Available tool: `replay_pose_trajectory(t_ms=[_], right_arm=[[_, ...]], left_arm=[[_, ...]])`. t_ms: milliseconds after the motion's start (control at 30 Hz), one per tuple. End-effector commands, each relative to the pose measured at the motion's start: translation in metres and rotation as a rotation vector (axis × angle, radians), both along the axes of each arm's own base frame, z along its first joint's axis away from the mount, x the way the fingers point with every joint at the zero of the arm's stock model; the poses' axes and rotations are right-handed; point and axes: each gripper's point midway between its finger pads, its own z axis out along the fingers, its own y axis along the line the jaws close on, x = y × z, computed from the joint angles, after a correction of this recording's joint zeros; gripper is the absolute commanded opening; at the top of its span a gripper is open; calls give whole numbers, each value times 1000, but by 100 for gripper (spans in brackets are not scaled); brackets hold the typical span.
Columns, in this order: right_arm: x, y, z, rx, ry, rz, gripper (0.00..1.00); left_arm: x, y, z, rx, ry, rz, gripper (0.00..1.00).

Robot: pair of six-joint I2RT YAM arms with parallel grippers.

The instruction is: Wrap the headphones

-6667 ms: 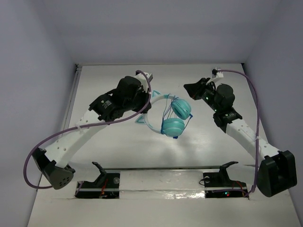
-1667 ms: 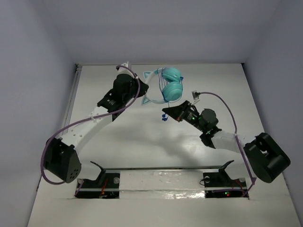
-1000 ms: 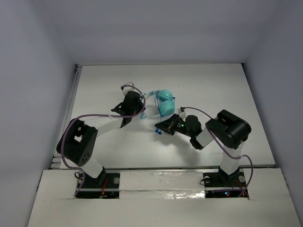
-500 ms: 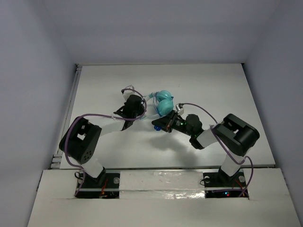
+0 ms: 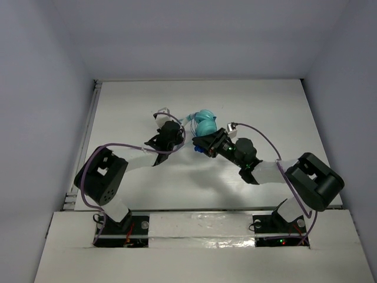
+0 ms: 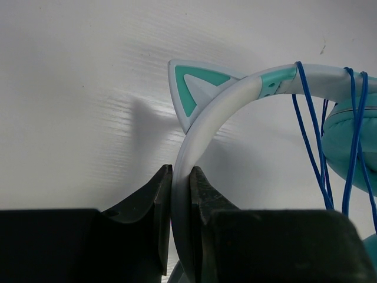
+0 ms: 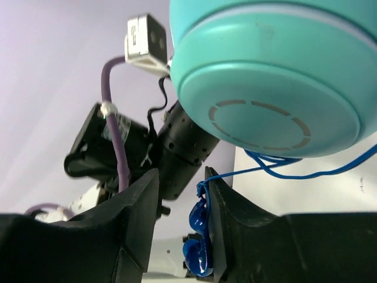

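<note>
My left gripper needs to release the teal headphones so that they rest on the white table (image 5: 198,141), to the left of my right gripper. The headphones are now held just above the table's middle.
The teal headphones (image 5: 205,122) are held just above the middle of the table with the thin blue cord (image 6: 309,135) looped several times around the headband (image 6: 206,118). My left gripper (image 5: 178,131) is shut on the pale headband just below a cat-ear point (image 6: 191,91), as the left wrist view shows (image 6: 179,177). My right gripper (image 5: 201,145) sits just beside an ear cup (image 7: 271,76). Its jaws (image 7: 181,183) stand apart. The cord's blue plug (image 7: 200,236) rests against one finger, and the other finger is clear of it.
The left arm's wrist and purple cable (image 7: 115,141) are close in front of my right gripper. A rail (image 5: 206,210) runs along the near edge above the arm bases. Grey walls enclose the white table (image 5: 265,106).
Over the last few seconds my right gripper has moved down toward the ear cups, and the headphones with my left gripper have come down too. Earlier the headphones were held high.
</note>
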Motion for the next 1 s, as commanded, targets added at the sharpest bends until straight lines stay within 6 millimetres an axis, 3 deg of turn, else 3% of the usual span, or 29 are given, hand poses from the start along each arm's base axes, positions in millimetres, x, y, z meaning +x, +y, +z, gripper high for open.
replay_pose_trajectory(t_ms=[0, 67, 133, 333, 567, 800, 833, 867, 933, 967], right_arm=[[6, 0, 48, 89, -66, -59, 43], [10, 1, 45, 81, -38, -71, 49], [12, 10, 38, 73, 9, -51, 49], [25, 13, 26, 82, 117, -91, 53], [45, 15, -2, 76, 309, -169, 58], [49, 40, 1, 160, 461, -75, 58], [50, 42, 2, 149, 465, -73, 58], [49, 41, -16, 74, 517, -91, 57], [52, 40, 9, -32, 420, -127, 57], [51, 30, -3, -129, 447, -173, 57]], left_arm=[[2, 10, 14, 31, -72, 58, 0], [-1, 9, 12, 39, -71, 56, 0], [-3, 9, 11, 51, -73, 60, 0], [-8, 16, 11, 127, -98, 99, 0], [-21, 20, 15, 224, -153, 154, 0], [-25, 20, 25, 281, -207, 196, 0], [-25, 22, 31, 273, -222, 207, 0], [-26, 25, 31, 277, -226, 211, 0], [-26, 26, 37, 263, -243, 217, 0], [-26, 26, 37, 260, -245, 216, 0]])
